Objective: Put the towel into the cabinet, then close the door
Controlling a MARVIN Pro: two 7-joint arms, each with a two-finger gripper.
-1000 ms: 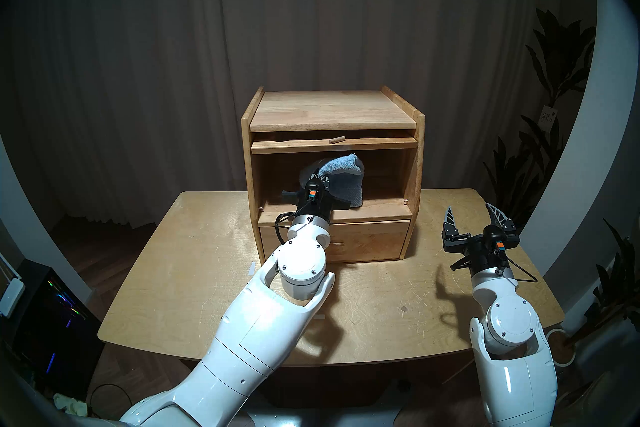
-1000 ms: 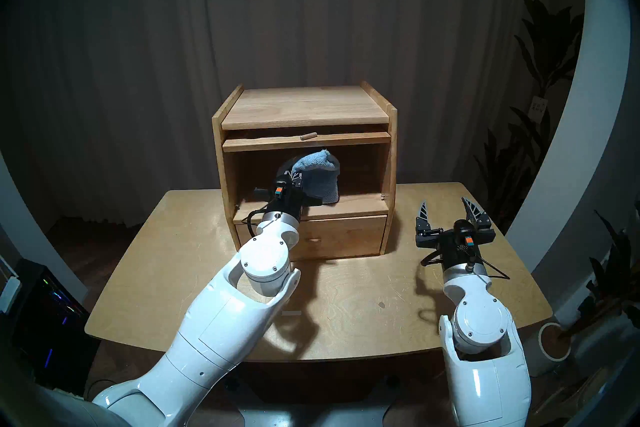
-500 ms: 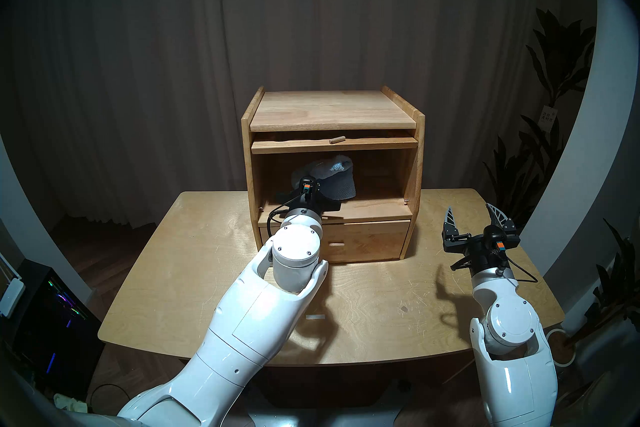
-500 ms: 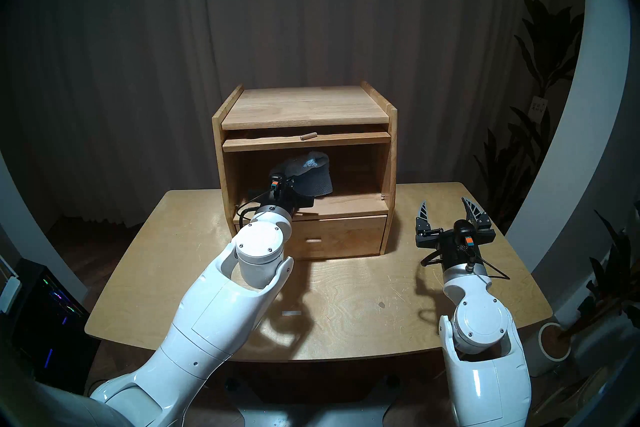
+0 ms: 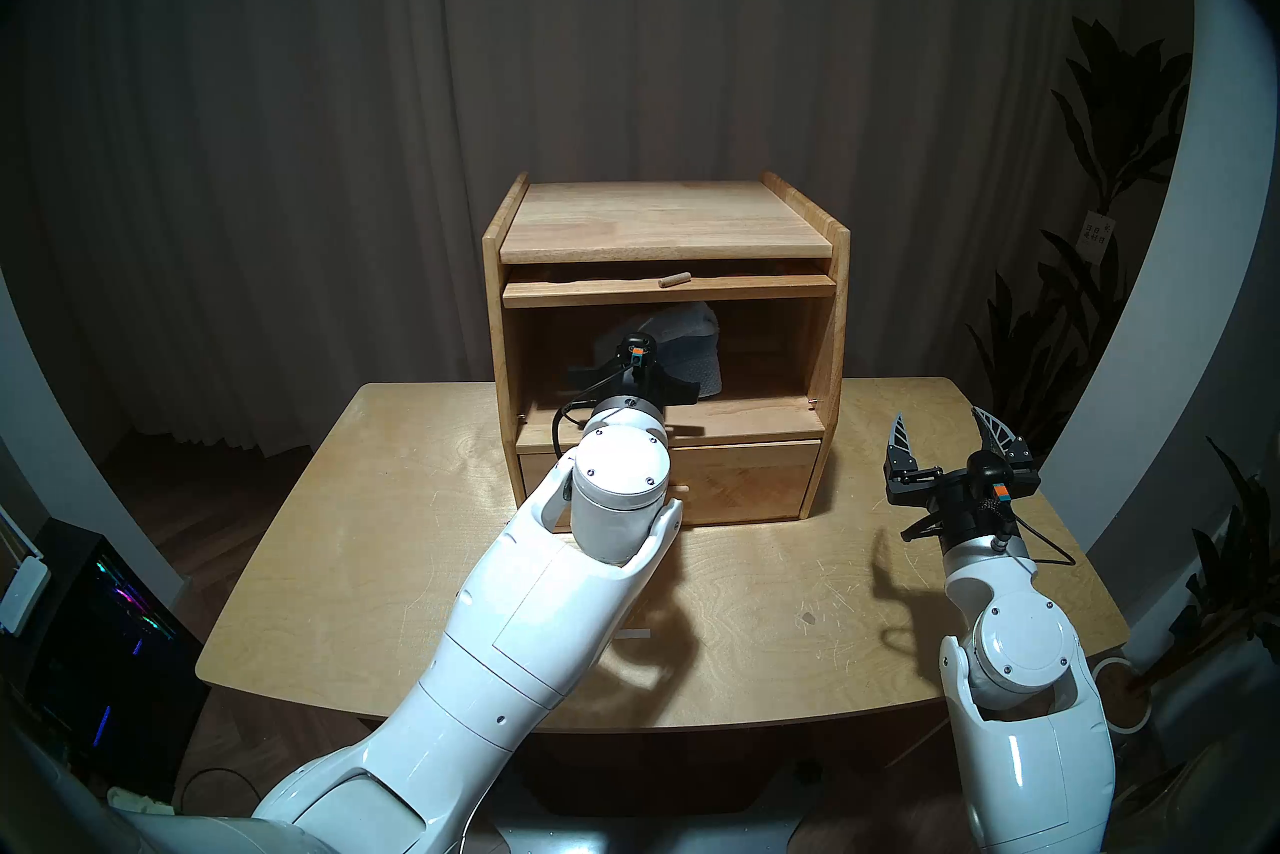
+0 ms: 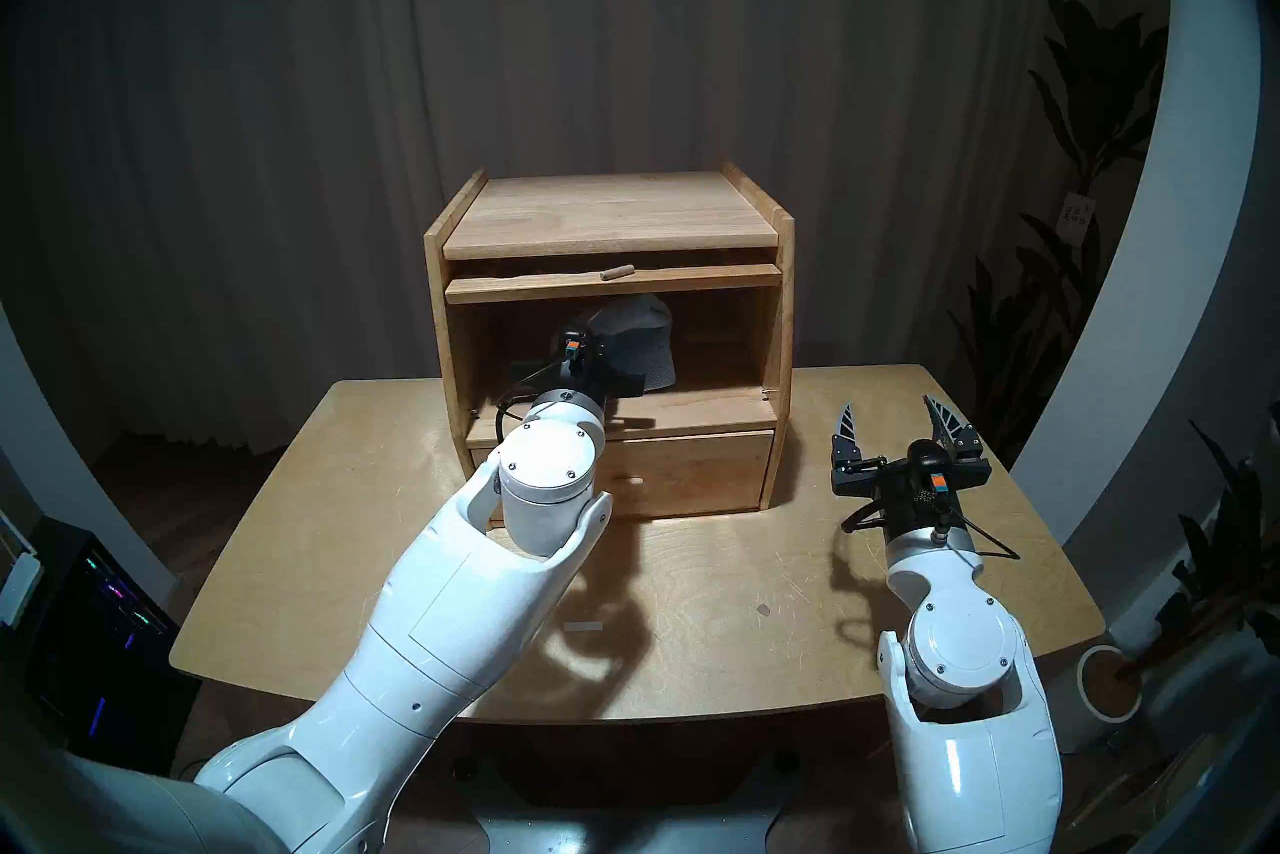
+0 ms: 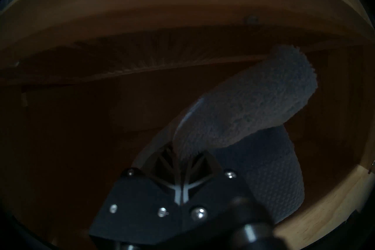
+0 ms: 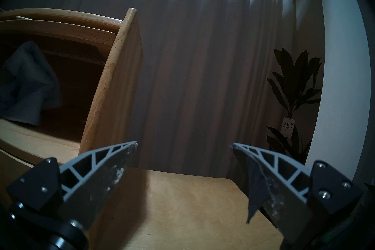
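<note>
Next, my left gripper releases the light-blue towel halfway across the open compartment's bottom (image 5: 643,348) (image 7: 215,136), near the compartment's back side.
The light-wood cabinet (image 5: 665,222) stands at the back of the table, its large compartment open. The door (image 5: 668,291) is flipped up and lies flat under the top, with its peg knob (image 5: 672,279) pointing forward. My left gripper (image 7: 182,160) is inside the compartment, shut on the light-blue towel (image 5: 682,340). The towel bulges up above the fingers and droops to the right (image 7: 253,101). In the right wrist view its lower hem (image 8: 24,119) seems to rest on the compartment floor. My right gripper (image 5: 938,416) is open and empty, right of the cabinet above the table.
The plain drawer (image 5: 734,478) below the compartment is shut. A small white strip (image 5: 634,633) lies on the wooden table (image 5: 346,554). A potted plant (image 5: 1108,208) stands at the far right, and a dark computer case (image 5: 104,624) on the floor at left.
My left gripper has carried the towel from the compartment's mouth deeper inside, into shadow, then shifted slightly right. The right arm has not moved.
</note>
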